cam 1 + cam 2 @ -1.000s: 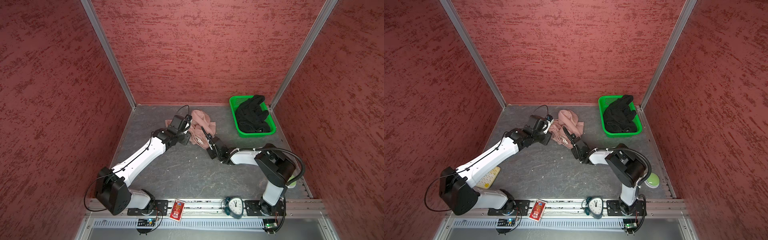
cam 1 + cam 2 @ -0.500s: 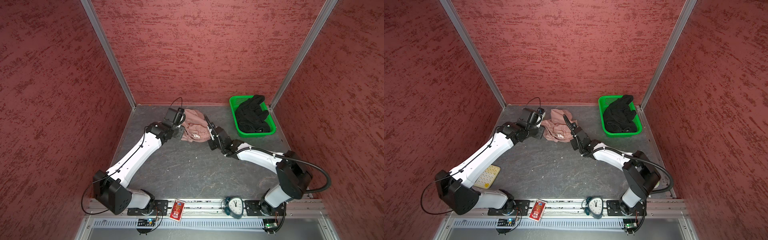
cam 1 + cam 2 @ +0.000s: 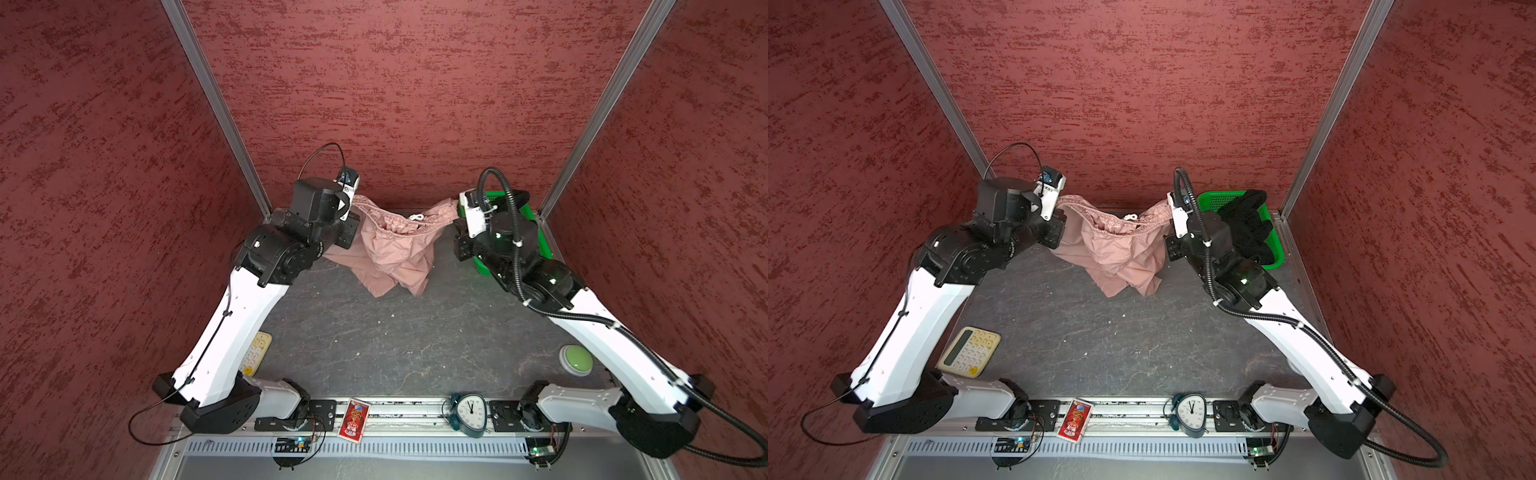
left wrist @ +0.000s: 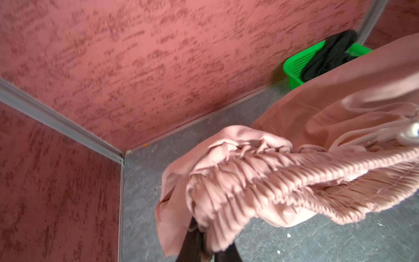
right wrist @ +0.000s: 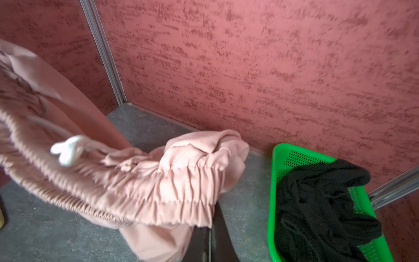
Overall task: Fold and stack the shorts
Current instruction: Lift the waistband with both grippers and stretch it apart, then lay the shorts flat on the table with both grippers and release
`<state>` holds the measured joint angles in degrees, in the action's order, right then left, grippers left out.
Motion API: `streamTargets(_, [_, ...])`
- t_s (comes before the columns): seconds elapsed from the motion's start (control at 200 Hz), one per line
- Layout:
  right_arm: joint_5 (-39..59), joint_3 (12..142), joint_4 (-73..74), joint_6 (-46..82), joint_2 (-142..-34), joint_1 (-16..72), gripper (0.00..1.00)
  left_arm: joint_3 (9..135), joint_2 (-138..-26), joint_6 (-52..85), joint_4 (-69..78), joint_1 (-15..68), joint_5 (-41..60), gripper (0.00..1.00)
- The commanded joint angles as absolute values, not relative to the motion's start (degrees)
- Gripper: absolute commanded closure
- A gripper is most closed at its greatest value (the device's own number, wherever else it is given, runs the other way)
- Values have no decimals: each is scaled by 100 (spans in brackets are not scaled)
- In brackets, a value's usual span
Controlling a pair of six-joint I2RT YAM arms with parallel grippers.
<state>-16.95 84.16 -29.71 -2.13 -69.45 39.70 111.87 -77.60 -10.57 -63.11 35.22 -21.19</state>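
Next, my left gripper releases its corner of the pink waistband on the grey table just before the back wall (image 3: pixel 353 228).
The dusty pink shorts (image 3: pixel 395 245) hang by their gathered waistband between my two grippers at the back of the table, the legs drooping onto the grey floor. My left gripper (image 3: pixel 354 204) is shut on one waistband end (image 4: pixel 226 181), and its dark fingers (image 4: pixel 192 245) show under the cloth. My right gripper (image 3: pixel 456 212) is shut on the other end (image 5: pixel 181 186), jaws pressed together. A white drawstring knot (image 5: pixel 68 149) sits mid-waistband. The black shorts (image 3: pixel 1246 224) lie crumpled in the green basket (image 3: pixel 1217 200) at the back right.
A cream calculator (image 3: pixel 970 351) lies by the left arm's base. A clock (image 3: pixel 469 413) and a red card box (image 3: pixel 353 417) sit on the front rail, a green button (image 3: pixel 575 359) at the right. Red walls close in on three sides.
Both arms have risen and spread apart toward the back wall, lifting the pink shorts off the table and stretching the waistband. The right gripper has shut on it.
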Motion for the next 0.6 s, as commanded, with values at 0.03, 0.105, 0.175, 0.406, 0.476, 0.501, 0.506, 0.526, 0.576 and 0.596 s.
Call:
streamTargets(0.03, [-1600, 9158, -4247, -553, -6771, 3967, 100, 11701, -7444, -1477, -6781, 4133, -2956, 100])
streamTargets(0.105, [-1806, 9491, -4501, -634, -6625, 3963, 100, 11942, -7280, -1352, -6987, 4299, -3231, 100])
streamTargets(0.175, [-1819, 9758, -4634, -682, -6517, 3966, 100, 11991, -7110, -1319, -7037, 4333, -3383, 97])
streamTargets(0.406, [-1619, 10676, -5571, -731, -6734, 3972, 100, 13123, -7760, -850, -8289, 4367, -4510, 95])
streamTargets(0.476, [-1673, 11033, -6062, -663, -6906, 3972, 100, 13918, -8277, -457, -9236, 4377, -5057, 93])
streamTargets(0.501, [-1710, 11127, -6199, -647, -6944, 3973, 100, 14174, -8483, -325, -9555, 4377, -5198, 92])
streamTargets(0.506, [-1721, 11140, -6224, -645, -6953, 3973, 100, 14198, -8517, -299, -9616, 4377, -5223, 92])
streamTargets(0.526, [-1758, 11194, -6323, -642, -6975, 3970, 100, 14376, -8646, -220, -9823, 4377, -5295, 92])
streamTargets(0.576, [-1860, 11290, -6541, -654, -7038, 3973, 100, 14612, -8874, -59, -10186, 4385, -5322, 92])
streamTargets(0.596, [-1933, 11302, -6597, -657, -7063, 3970, 100, 14507, -8871, -45, -10162, 4386, -5279, 92])
